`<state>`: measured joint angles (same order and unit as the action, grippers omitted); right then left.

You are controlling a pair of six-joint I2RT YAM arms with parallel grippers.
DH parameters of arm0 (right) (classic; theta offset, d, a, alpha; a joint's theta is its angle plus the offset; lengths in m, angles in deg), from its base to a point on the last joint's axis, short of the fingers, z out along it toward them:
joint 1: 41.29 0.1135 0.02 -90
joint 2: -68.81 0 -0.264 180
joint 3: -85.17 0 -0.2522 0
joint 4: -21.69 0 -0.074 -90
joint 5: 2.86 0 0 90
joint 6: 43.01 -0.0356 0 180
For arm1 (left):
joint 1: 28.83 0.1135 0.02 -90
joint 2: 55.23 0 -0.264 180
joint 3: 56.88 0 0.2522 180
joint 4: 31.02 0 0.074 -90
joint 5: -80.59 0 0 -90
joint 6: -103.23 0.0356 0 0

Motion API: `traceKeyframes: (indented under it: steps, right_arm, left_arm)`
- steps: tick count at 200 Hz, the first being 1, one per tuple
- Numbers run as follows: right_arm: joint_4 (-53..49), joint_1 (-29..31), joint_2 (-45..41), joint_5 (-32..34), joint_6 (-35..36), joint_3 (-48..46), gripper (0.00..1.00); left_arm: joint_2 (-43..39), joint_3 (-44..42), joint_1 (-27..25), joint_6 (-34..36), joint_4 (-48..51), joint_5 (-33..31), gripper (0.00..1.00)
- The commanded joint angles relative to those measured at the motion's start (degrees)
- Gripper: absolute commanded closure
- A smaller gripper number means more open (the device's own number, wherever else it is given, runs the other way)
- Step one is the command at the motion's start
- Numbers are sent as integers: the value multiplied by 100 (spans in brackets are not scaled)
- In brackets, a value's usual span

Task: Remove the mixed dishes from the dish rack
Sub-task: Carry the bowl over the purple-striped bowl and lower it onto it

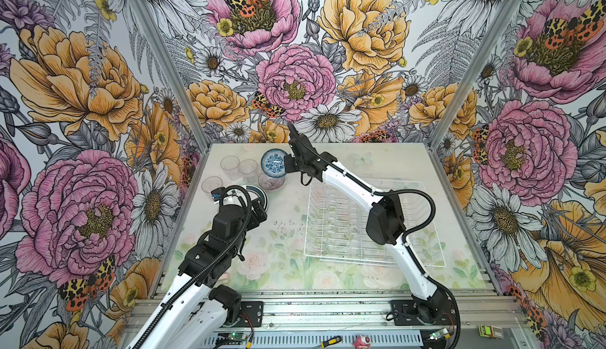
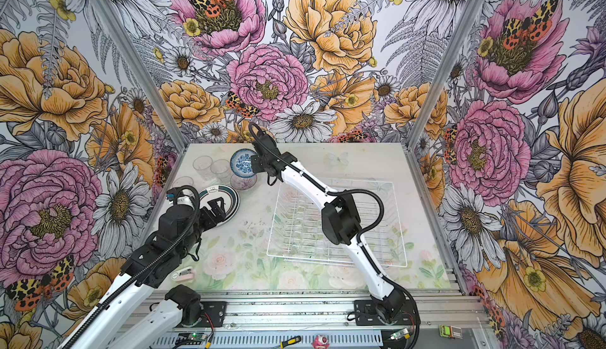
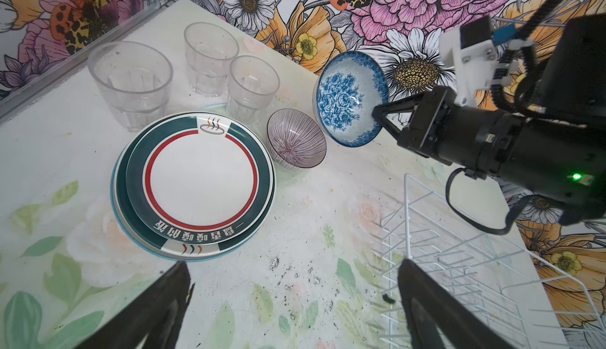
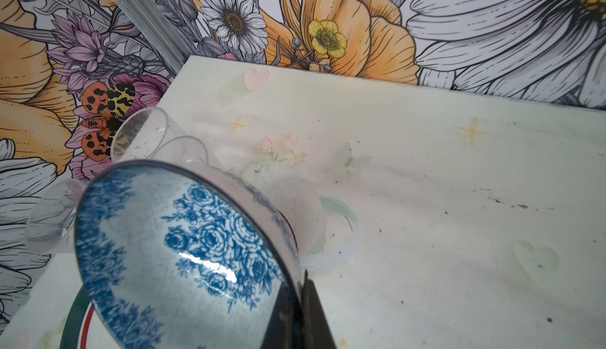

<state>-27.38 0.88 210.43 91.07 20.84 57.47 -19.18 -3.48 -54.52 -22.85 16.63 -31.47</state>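
Observation:
My right gripper is going to set the white bowl down for me inside the small striped bowl (image 1: 271, 178) that is beside the plates.
My right gripper (image 3: 377, 113) is shut on the rim of a white bowl with blue flowers (image 3: 347, 98). It holds the bowl tilted in the air just above and behind a small striped bowl (image 3: 295, 140) at the back left of the table. The right wrist view shows the blue bowl (image 4: 177, 252) pinched between the jaws of the right gripper (image 4: 300, 298). A stack of dark-rimmed plates (image 3: 200, 180) and three clear tumblers (image 3: 131, 81) stand beside the bowls. The left gripper (image 3: 295, 265) hangs open and empty over the near edge of the plates (image 2: 229, 196). On the right the white wire dish rack (image 2: 295, 232) shows no dishes in it.
The back and left walls stand close behind the tumblers (image 1: 229, 165). My right arm stretches over the rack (image 1: 328, 232). A small pink and white object (image 2: 183, 273) lies by the left arm. A screwdriver (image 1: 331, 341) rests on the front rail.

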Motion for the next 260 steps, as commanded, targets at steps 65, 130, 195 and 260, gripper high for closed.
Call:
traceKeyframes:
  steps: [65, 130, 195, 260]
  right_arm:
    - [298, 186, 403, -428, 16, 527, 100]
    - [288, 224, 593, -110, 152, 534, 100]
    - [289, 228, 708, 68, 197, 551, 100]
    - [287, 198, 605, -250, 288, 578, 57]
  left_arm:
    - [-46, 80, 38, 1, 28, -60, 1]
    - [-73, 35, 45, 0, -3, -52, 1]
    - [-100, -6, 47, 14, -13, -87, 1]
    - [-112, -53, 66, 17, -45, -114, 1]
